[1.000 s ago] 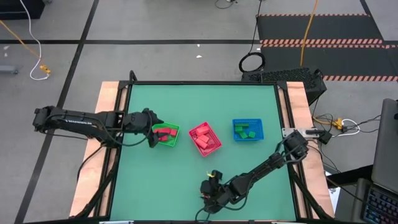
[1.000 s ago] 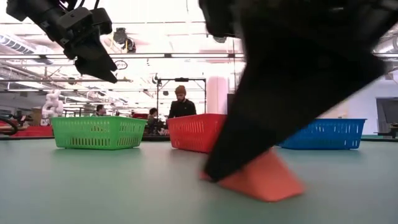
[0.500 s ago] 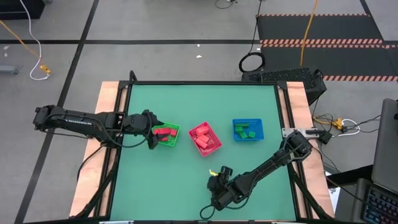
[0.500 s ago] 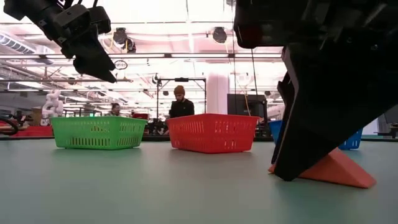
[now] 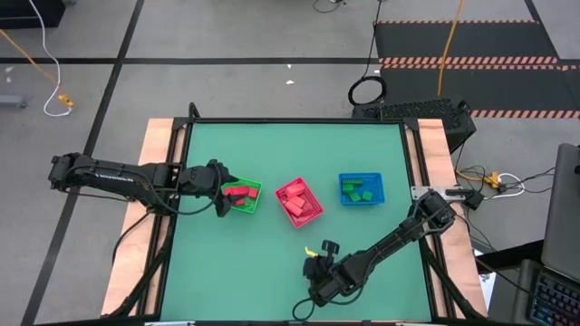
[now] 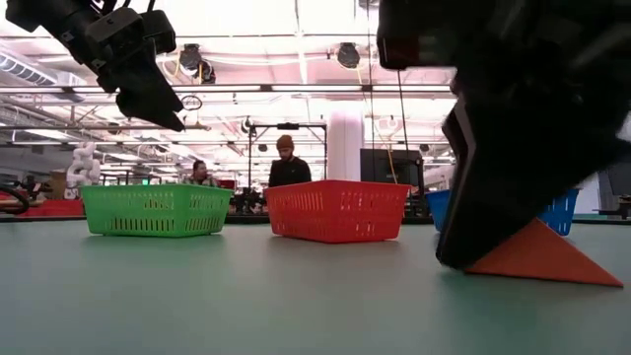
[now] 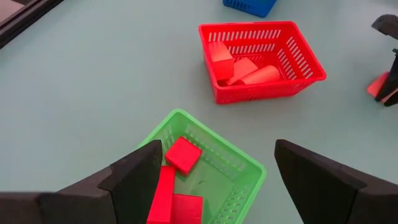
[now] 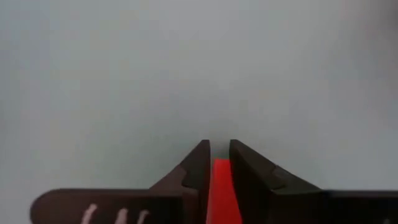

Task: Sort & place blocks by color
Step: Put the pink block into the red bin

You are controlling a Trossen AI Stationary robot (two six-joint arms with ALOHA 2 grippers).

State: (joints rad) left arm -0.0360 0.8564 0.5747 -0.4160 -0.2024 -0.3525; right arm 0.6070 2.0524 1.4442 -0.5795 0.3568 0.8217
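Observation:
The fingers of the robot's right gripper are at one end of the wedge block, so it should open them and grip the wedge block's thick middle [image 6: 540, 248] before lifting.
A salmon-pink wedge block [image 6: 537, 258] lies near the table's front edge. My right gripper [image 8: 219, 149] is shut on it and hides it in the high view [image 5: 314, 270]. My left gripper [image 7: 214, 165] hangs open above the green basket [image 5: 251, 206], which holds red blocks [image 7: 181, 155]. Salmon-pink blocks [image 7: 239, 65] lie in the red basket [image 5: 313, 195]. Green blocks [image 5: 357, 191] lie in the blue basket [image 5: 376, 177]. My right gripper pinches the wedge block between its two fingers; a red strip of the block [image 8: 221, 190] shows in the narrow gap. The fingers [image 6: 493, 197] come from above, slanting down. The block's flat underside [image 6: 552, 280] rests on the table.
The three baskets stand in a row across the middle of the table, green at the left, red in the middle, blue at the right. Green table [image 5: 236, 272] lies bare in front of them. People stand in the room beyond the far edge.
My right gripper has gone a little toward the table's right edge, low over the table. The wedge block has slid along the table with it and turned about. My left arm has kept still.

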